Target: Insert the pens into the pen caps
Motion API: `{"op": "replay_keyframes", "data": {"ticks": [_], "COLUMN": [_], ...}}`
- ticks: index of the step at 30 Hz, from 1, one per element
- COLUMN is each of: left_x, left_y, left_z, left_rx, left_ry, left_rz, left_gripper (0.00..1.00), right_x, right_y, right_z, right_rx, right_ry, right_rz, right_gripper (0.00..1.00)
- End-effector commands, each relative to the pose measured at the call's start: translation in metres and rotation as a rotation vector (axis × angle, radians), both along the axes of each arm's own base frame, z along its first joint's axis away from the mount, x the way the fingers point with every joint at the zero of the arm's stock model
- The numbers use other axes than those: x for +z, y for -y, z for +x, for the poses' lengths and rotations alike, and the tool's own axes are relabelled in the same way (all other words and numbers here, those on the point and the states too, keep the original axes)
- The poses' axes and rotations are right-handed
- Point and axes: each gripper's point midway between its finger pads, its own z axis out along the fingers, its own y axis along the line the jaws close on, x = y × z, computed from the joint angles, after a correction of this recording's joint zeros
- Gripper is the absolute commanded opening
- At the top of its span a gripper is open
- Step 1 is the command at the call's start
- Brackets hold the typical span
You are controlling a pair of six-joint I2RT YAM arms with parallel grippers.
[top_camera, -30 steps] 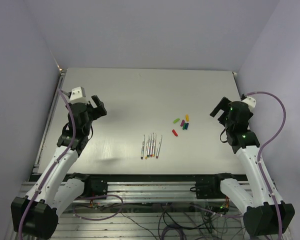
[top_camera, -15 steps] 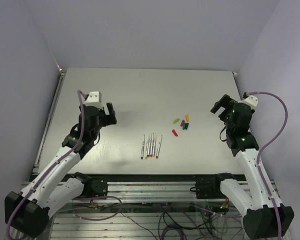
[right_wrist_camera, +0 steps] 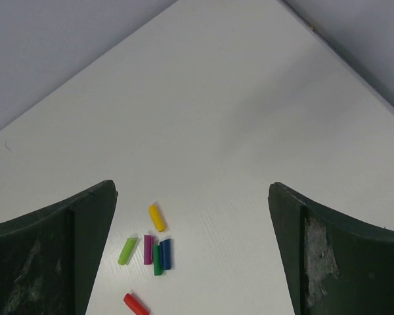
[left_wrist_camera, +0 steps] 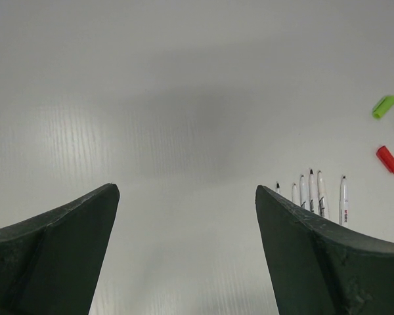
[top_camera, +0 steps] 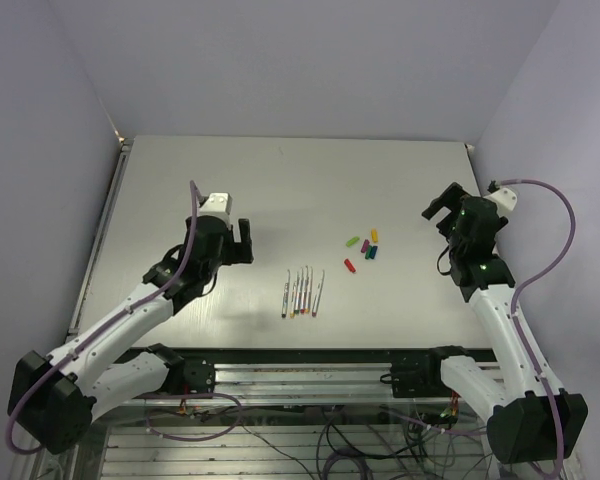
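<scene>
Next, my left gripper will go to the nearest white pen in the row and close on the pen's body point(top_camera: 285, 303) near its blue end.
Several thin white pens point(top_camera: 303, 291) lie side by side near the table's front middle; their tips point(left_wrist_camera: 313, 192) show past my left gripper's right finger. Right of and behind them sits a cluster of pen caps point(top_camera: 364, 249): yellow point(right_wrist_camera: 157, 217), light green point(right_wrist_camera: 127, 251), purple point(right_wrist_camera: 148, 249), dark green point(right_wrist_camera: 157, 261), blue point(right_wrist_camera: 165, 253) and red point(right_wrist_camera: 136, 304). My left gripper point(top_camera: 242, 241) point(left_wrist_camera: 186, 190) hangs open and empty over bare table, left of the pens. The right gripper point(top_camera: 440, 212) point(right_wrist_camera: 192, 186) is open and empty too, to the right of the caps.
The white table point(top_camera: 280, 180) is boxed in by lilac walls at the back and both sides. A metal rail point(top_camera: 98, 250) runs along its left edge. The arm bases and loose cables point(top_camera: 310, 440) sit below the front edge.
My left arm has swung right across the table, ending close to the left of the pens. The right gripper has shifted slightly toward the back. Both stay open.
</scene>
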Motion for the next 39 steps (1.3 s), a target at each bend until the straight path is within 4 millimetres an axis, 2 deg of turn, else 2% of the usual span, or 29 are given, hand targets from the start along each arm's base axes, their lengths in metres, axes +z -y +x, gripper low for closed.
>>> {"op": "replay_keyframes", "data": {"ticks": [1,5,7,11,16,24,27,31,35,39], "left_x": [0.002,0.008,0.007,-0.008,-0.026,-0.043,-0.054,-0.059,-0.057,-0.054], "left_y": [0.012,0.016,0.022,0.009,0.027,0.038,0.048,0.078,0.099,0.106], "left_z": [0.002,0.004,0.002,0.003,0.003,-0.004,-0.012,-0.03,-0.037,-0.034], "left_rx": [-0.004,-0.014,-0.06,0.022,-0.064,-0.099,-0.134,-0.218,-0.265,-0.277], "left_ry": [-0.034,0.022,0.043,-0.015,-0.107,-0.162,-0.218,-0.247,-0.288,-0.295], "left_rz": [-0.061,-0.107,-0.113,-0.079,-0.037,-0.043,-0.002,0.057,0.056,0.054], "left_gripper": [0.96,0.96,0.96,0.96,0.96,0.96,0.96,0.96,0.96,0.96], "right_x": [0.013,0.013,0.012,0.01,0.007,-0.017,-0.034,-0.045,-0.037,-0.025], "right_y": [0.004,0.001,-0.007,-0.008,-0.015,-0.023,-0.017,-0.014,-0.015,-0.02], "right_z": [0.001,0.002,0.003,0.0,-0.002,-0.004,-0.009,-0.011,-0.012,-0.01], "right_rx": [-0.025,0.019,0.099,0.132,0.148,0.139,0.098,0.074,0.071,0.108], "right_ry": [0.034,0.041,0.037,0.025,0.041,-0.035,-0.118,-0.165,-0.112,-0.056], "right_rz": [0.005,-0.033,-0.081,-0.126,-0.072,0.028,0.034,0.039,0.052,0.054], "right_gripper": [1.0,1.0,1.0,1.0,1.0,1.0,1.0,1.0,1.0,1.0]}}
